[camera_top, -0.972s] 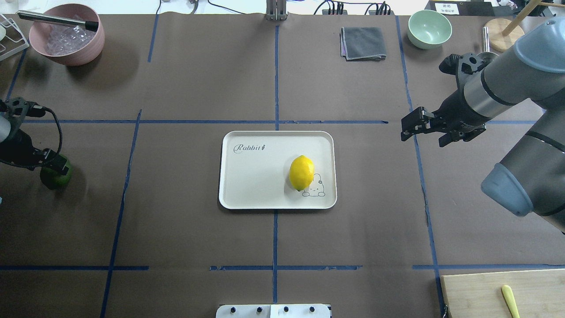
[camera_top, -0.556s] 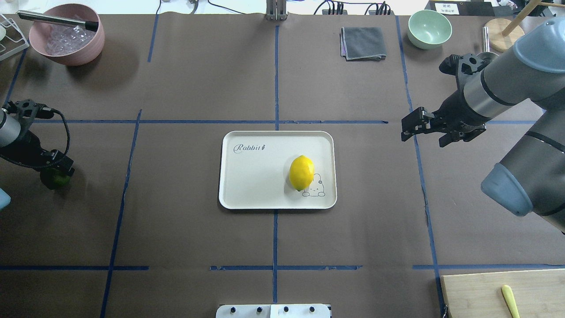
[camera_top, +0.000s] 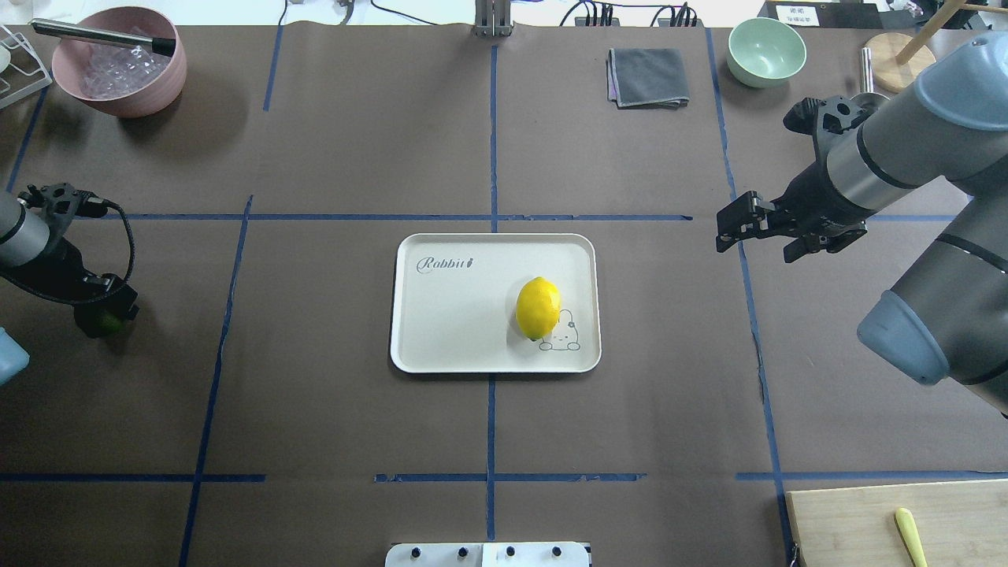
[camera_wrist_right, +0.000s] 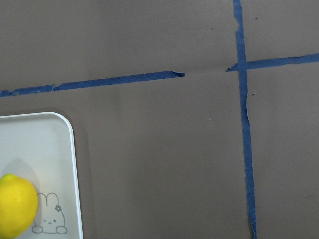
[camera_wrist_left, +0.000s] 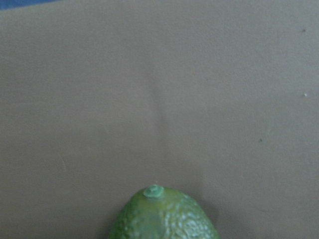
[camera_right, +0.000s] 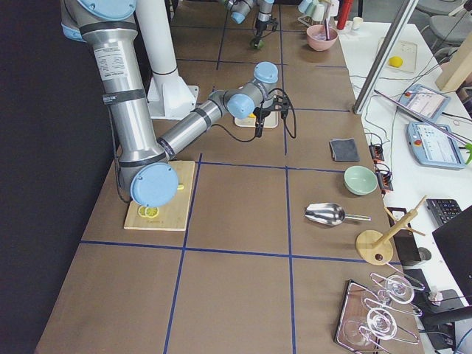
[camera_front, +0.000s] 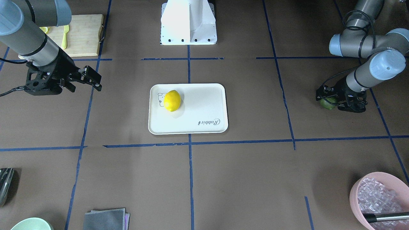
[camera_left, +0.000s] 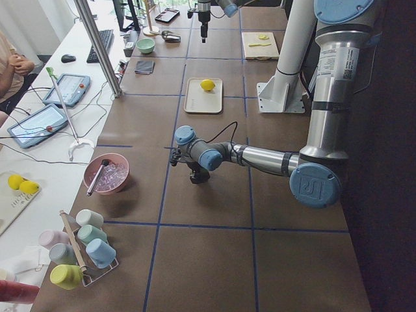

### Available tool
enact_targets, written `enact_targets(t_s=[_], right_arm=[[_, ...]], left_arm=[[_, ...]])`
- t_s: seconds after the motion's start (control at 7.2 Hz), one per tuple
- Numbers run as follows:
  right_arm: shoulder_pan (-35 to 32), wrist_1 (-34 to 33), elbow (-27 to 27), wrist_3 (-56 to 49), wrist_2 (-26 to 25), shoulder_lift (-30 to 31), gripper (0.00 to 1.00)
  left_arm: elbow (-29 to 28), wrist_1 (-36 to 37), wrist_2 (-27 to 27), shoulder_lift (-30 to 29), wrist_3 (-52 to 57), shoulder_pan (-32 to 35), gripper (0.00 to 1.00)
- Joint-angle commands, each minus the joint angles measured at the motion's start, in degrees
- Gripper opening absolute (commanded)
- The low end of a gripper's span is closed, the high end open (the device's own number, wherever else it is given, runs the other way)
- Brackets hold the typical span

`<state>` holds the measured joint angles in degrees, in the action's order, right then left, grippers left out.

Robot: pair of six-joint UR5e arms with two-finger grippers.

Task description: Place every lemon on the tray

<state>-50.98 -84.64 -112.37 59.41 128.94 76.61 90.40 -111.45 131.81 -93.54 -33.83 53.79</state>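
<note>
I need to let go of the green lemon with my left gripper on the tray's empty part (camera_front: 206, 101) near the Rabbit lettering, beside the yellow lemon.
The yellow lemon (camera_top: 538, 307) lies on the off-white Rabbit tray (camera_top: 441, 315), beside the rabbit drawing; it also shows in the front view (camera_front: 172, 100) and the right wrist view (camera_wrist_right: 15, 204). The green lemon (camera_top: 112, 324) sits on the table at the far left, mostly hidden under my left gripper (camera_top: 106, 309). The left wrist view shows only its bumpy stem end (camera_wrist_left: 162, 216) on the brown table. I cannot tell how the left jaws stand. My right gripper (camera_top: 723, 231) is open and empty, hovering right of the tray.
A pink bowl (camera_top: 118, 67) with clear ice cubes and a metal tool stands at the back left. A grey cloth (camera_top: 647, 76) and a green bowl (camera_top: 765, 51) are at the back right. A wooden cutting board (camera_top: 898, 520) is at the front right corner.
My left arm has shifted a little to the right, and its gripper now covers more of the green lemon. The right arm, tray and yellow lemon have not moved.
</note>
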Motion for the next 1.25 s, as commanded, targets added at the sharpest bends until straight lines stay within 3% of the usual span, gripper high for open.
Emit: enact_targets(t_s=[0.0, 0.28, 0.56, 0.69, 0.83, 0.97, 1.11], right_arm=[[0.0, 0.0, 0.1, 0.0, 0.0, -0.1, 1.0], [-0.1, 0.1, 0.1, 0.0, 0.1, 0.0, 1.0], [-1.5, 0.2, -0.4, -0.1, 0.1, 1.7, 1.0], [-2.1, 0.2, -0.5, -1.4, 0.1, 2.4, 1.0], [-2.5, 0.4, -0.4, -3.2, 0.1, 3.2, 1.0], [-2.8, 0.2, -0.2, -3.8, 0.0, 3.5, 1.0], [-2.8, 0.2, -0.2, -3.9, 0.0, 3.5, 1.0]], left_arm=[[1.6, -1.0, 0.2, -3.5, -9.5, -0.2, 0.0], [4.0, -1.1, 0.1, -15.6, -28.8, -6.0, 0.0], [4.3, -0.1, -1.3, -25.0, -40.1, -12.1, 0.0], [3.4, 0.3, -8.6, -29.0, -44.6, -17.7, 0.0], [0.9, 3.5, -14.0, -33.2, -45.0, -21.3, 0.0], [-4.0, 5.7, -14.6, -37.6, -44.9, -21.7, 0.0], [-5.0, 5.7, -14.8, -37.6, -44.7, -22.1, 0.0]])
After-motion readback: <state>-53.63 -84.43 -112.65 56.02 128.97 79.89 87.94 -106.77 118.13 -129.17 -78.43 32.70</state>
